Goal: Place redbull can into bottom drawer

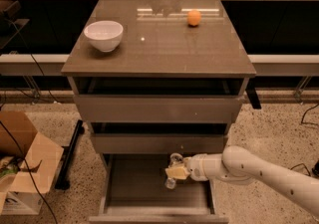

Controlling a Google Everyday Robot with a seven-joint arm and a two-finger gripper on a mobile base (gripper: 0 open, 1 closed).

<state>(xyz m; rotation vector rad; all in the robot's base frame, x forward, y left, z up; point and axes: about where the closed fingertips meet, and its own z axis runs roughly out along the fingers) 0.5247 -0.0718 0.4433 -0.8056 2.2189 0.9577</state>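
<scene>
The robot's gripper should set the redbull can, now tilted and still held high above the open bottom drawer, down on the bottom drawer's inside (164,203), just behind the middle of that drawer's front panel.
The bottom drawer (149,195) is pulled out wide below the two upper drawers, its flat floor showing. My gripper (175,172) reaches in from the right on a white arm and is shut on the redbull can (173,170), a slim silver can held tilted high above the drawer floor, near its middle right. The can's shiny round top (175,158) points up and back, and its lower end (170,184) hangs well clear of the drawer floor.
On the cabinet top (159,44) stand a white bowl (103,34) at the left and a small orange ball (194,17) at the back right. An open cardboard box (22,168) sits on the floor at the left. Cables lie at the right.
</scene>
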